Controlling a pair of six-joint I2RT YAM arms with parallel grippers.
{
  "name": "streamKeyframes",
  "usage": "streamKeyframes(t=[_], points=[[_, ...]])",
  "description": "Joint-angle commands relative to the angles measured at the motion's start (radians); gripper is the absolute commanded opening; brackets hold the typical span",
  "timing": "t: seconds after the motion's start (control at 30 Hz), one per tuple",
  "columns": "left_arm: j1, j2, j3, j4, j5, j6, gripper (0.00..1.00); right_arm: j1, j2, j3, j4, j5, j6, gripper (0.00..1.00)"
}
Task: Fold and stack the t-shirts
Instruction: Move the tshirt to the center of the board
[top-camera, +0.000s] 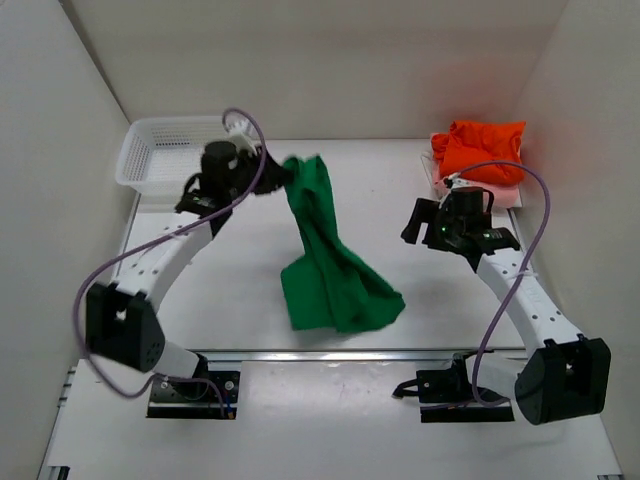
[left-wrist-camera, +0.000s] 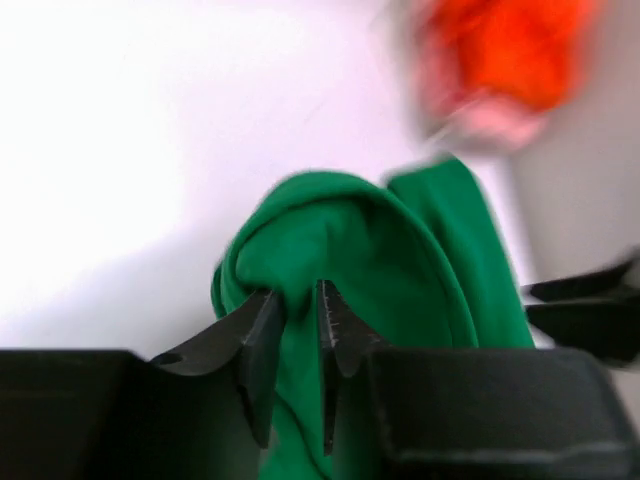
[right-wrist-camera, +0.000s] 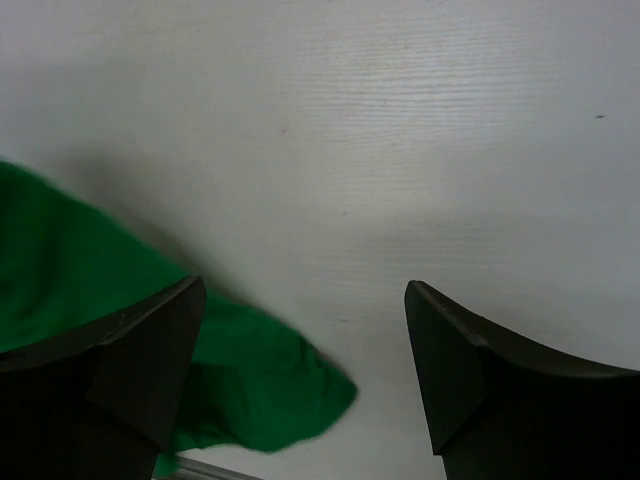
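I should next move my right gripper to the front part of the green t-shirt (top-camera: 357, 309) (right-wrist-camera: 235, 415), near the metal rail, and grab it there.
The green t-shirt (top-camera: 325, 255) hangs from my left gripper (top-camera: 272, 178), which is shut on its upper edge and holds it above the table; its lower part rests crumpled on the table near the front. In the left wrist view the fingers (left-wrist-camera: 262, 340) pinch the green cloth (left-wrist-camera: 400, 270). The orange t-shirt (top-camera: 482, 150) lies folded on the pale pink one (top-camera: 510, 197) at the back right. My right gripper (top-camera: 418, 222) is open and empty over the table, right of the green shirt (right-wrist-camera: 230, 400).
A white mesh basket (top-camera: 165, 155) stands at the back left, just behind my left arm. White walls close in the table on the left, back and right. A metal rail (top-camera: 330, 354) runs along the table's front edge.
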Motion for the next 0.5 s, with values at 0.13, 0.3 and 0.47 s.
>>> streamKeyframes(t=[0.13,0.3,0.47], points=[[0.158,0.187,-0.278,0.127,0.181,-0.156,0.52,0.18,0.078,-0.038,0.035,0.038,0.008,0.79],[0.041,0.017,-0.346,-0.026,0.097,-0.037,0.54,0.321,0.098,-0.109,0.067,0.041,0.06,0.63],[-0.134,-0.208,-0.57,-0.16,-0.009,-0.032,0.58,0.474,0.112,-0.141,0.075,0.063,0.132,0.51]])
